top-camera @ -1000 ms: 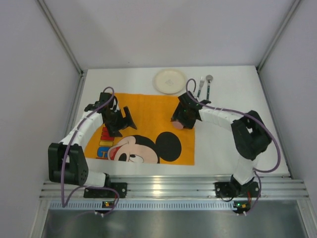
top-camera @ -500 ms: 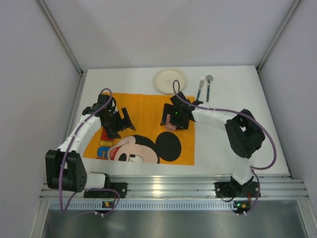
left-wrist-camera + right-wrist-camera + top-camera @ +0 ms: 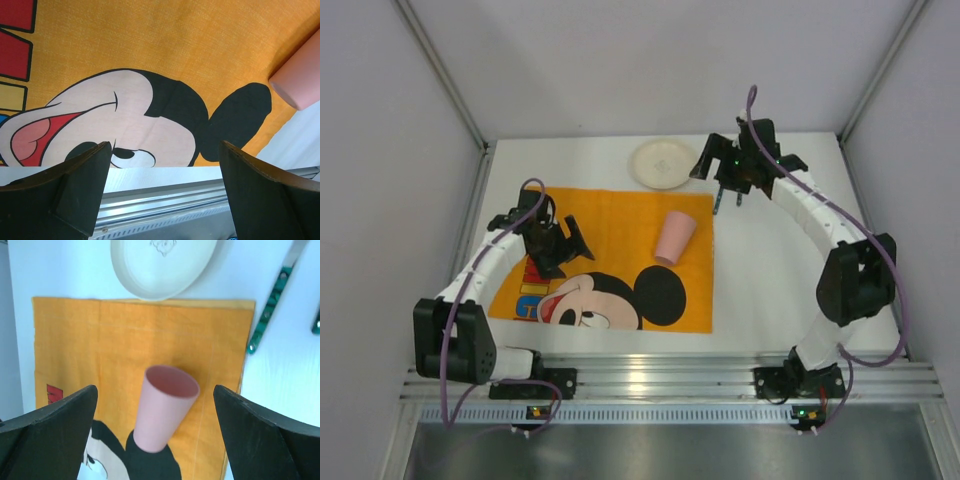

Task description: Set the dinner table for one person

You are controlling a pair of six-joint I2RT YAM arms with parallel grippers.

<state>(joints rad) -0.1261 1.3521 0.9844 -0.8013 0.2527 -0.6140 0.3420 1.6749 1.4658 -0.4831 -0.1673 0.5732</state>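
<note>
The pink cup has a wide open end. My right gripper should go to the cup next and close on the cup's rim (image 3: pixel 683 214) (image 3: pixel 173 394) at that end.
The white dinner table (image 3: pixel 770 290) carries an orange mouse placemat (image 3: pixel 610 225). A pink cup (image 3: pixel 675 238) rests free on the mat's right part, its base by the black ear and its rim toward the far right; I cannot tell whether it stands or lies. It also shows in the right wrist view (image 3: pixel 162 412) and the left wrist view (image 3: pixel 300 80). A cream plate (image 3: pixel 663 163) sits behind the mat. My right gripper (image 3: pixel 740 175) is open and empty above the green-handled fork (image 3: pixel 267 312). My left gripper (image 3: pixel 570 245) is open and empty over the mat's left half.
A second green cutlery handle (image 3: pixel 316 326) lies right of the fork. The ribbed aluminium rail (image 3: pixel 660 380) runs along the near edge and shows between my left fingers (image 3: pixel 165 200). Grey walls and slanted frame posts enclose the table on three sides.
My right gripper has let go of the pink cup on the mat and swung back and right to the cutlery. The left arm has barely moved.
</note>
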